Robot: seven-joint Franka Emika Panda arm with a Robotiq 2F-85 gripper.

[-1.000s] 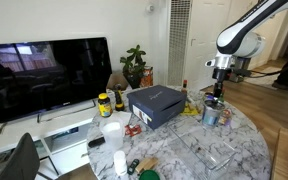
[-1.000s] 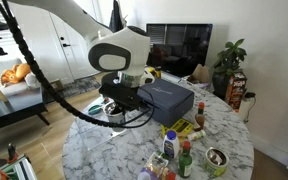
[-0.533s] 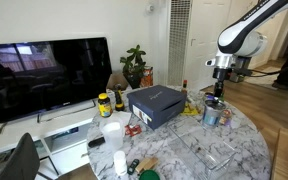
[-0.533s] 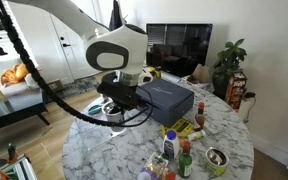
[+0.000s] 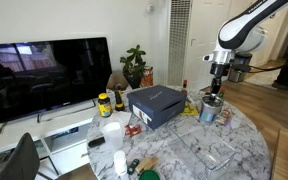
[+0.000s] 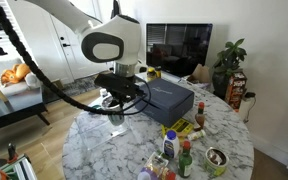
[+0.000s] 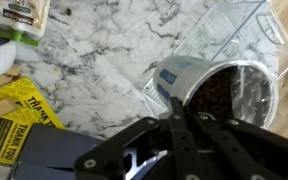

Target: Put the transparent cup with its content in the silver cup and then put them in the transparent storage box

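My gripper will release the can of coffee beans inside the transparent storage box, at the end of the box nearer the white cup [image 5: 194, 151].
My gripper [image 5: 215, 93] [image 6: 117, 103] [image 7: 184, 112] is shut on the rim of the can of coffee beans. The can has dark contents and a blue-white label, and it hangs just above the marble table in both exterior views [image 5: 210, 108] [image 6: 117, 118]. A clear plastic wall [image 7: 234, 25] shows just beyond the can in the wrist view; it belongs to the transparent storage box. The can of coffee beans, shiny with a bright rim, is the one in my gripper. The transparent storage box [image 5: 212, 152] lies faint on the marble, nearer the camera than the held can.
A big blue-grey box [image 5: 156, 105] [image 6: 166, 99] stands mid-table beside the gripper. Small bottles [image 6: 174, 150] and yellow packets [image 6: 184, 125] [image 7: 9, 120] lie near it. An opaque white cup [image 5: 112, 133] stands on the table's other side. A TV [image 5: 44, 75] and a plant are behind.
My gripper has risen from the table with the can of coffee beans in it, so the can now hangs clear of the marble.
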